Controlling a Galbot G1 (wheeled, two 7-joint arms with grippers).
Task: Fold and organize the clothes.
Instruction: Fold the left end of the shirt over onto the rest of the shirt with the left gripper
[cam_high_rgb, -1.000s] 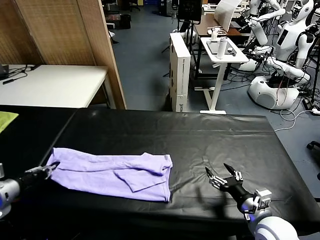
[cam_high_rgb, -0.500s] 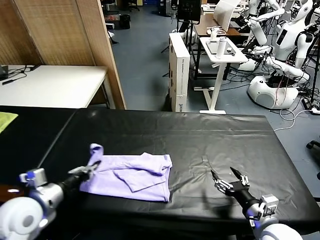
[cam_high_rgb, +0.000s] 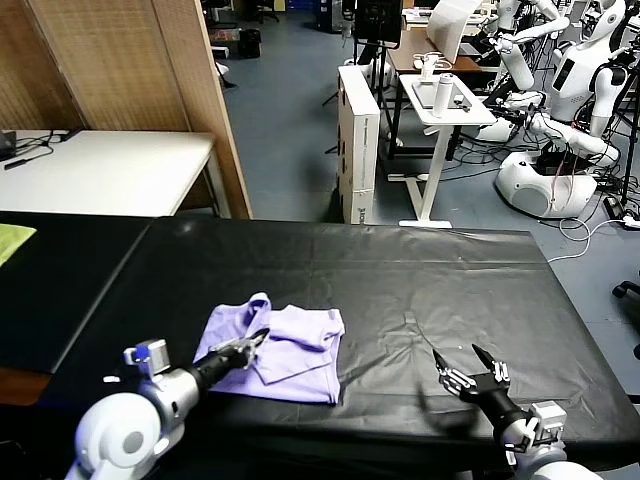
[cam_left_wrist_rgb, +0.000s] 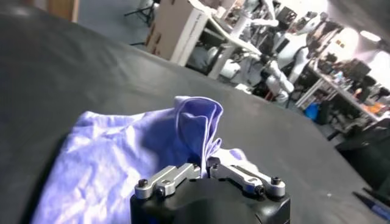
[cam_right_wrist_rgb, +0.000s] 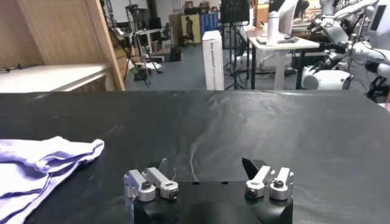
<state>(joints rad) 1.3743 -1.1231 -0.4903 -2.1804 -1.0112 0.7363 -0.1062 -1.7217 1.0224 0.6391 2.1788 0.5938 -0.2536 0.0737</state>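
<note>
My left gripper needs to put the T-shirt's lifted end on top of the shirt. It will let go there, near the edge facing my right gripper (cam_high_rgb: 316, 347).
The light lavender T-shirt (cam_high_rgb: 285, 350) lies folded on the black table (cam_high_rgb: 400, 270), left of the middle near the front edge. My left gripper (cam_high_rgb: 258, 337) is shut on the shirt's left end and holds it lifted and doubled over the rest. In the left wrist view the pinched fold (cam_left_wrist_rgb: 201, 125) rises just beyond my left gripper (cam_left_wrist_rgb: 205, 167). My right gripper (cam_high_rgb: 468, 370) is open and empty low over the table near the front right; in its wrist view (cam_right_wrist_rgb: 207, 173) the shirt (cam_right_wrist_rgb: 42, 161) lies off to one side.
A yellow-green cloth (cam_high_rgb: 12, 240) lies at the far left edge. A white table (cam_high_rgb: 100, 170) and wooden screen (cam_high_rgb: 130, 60) stand behind on the left. A white box (cam_high_rgb: 358, 140), a small stand (cam_high_rgb: 445, 100) and other robots (cam_high_rgb: 590, 70) are beyond the table.
My left gripper has carried the shirt's left end to the right, folding it over the rest. The shirt is now much shorter. My right gripper has drawn back a little toward the front.
</note>
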